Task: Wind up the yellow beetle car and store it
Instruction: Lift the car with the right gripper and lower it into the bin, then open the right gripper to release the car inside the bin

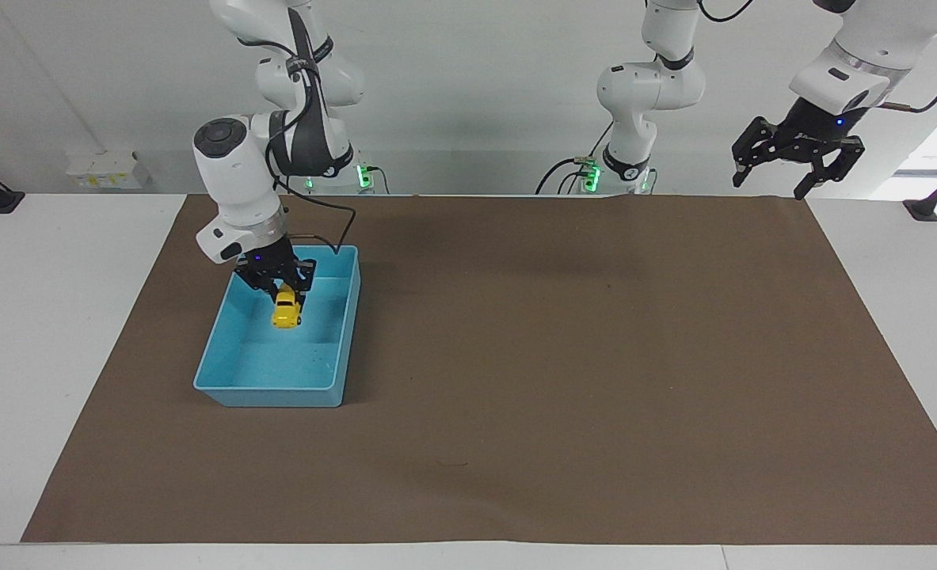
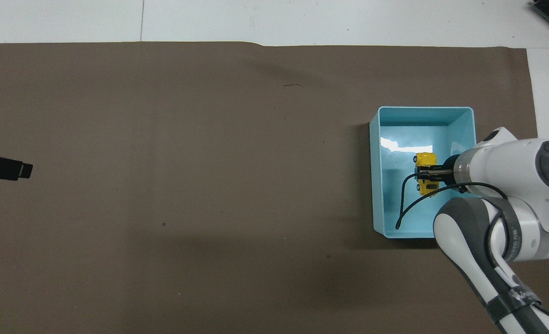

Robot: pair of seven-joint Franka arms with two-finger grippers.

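I need to let go of the yellow beetle car, now hanging inside the light blue bin, with my right gripper on the bottom of the bin, midway (image 2: 417,191) between the glare and the opposite end.
The yellow beetle car (image 1: 286,310) hangs inside the light blue bin (image 1: 274,393), gripped from above by my right gripper (image 1: 284,291), which is shut on it. From overhead, the car (image 2: 425,160) shows over the middle of the bin (image 2: 375,185), with the right gripper (image 2: 423,175) across its body. I cannot tell whether the car's wheels touch the bin floor. My left gripper (image 1: 797,162) waits raised and open over the middle of the mat's side edge at the left arm's end, and only its tip (image 2: 5,168) shows in the overhead view.
A brown mat (image 1: 595,356) covers most of the white table. The bin stands on it toward the right arm's end. A black cable (image 2: 402,211) loops from the right wrist down over the bin.
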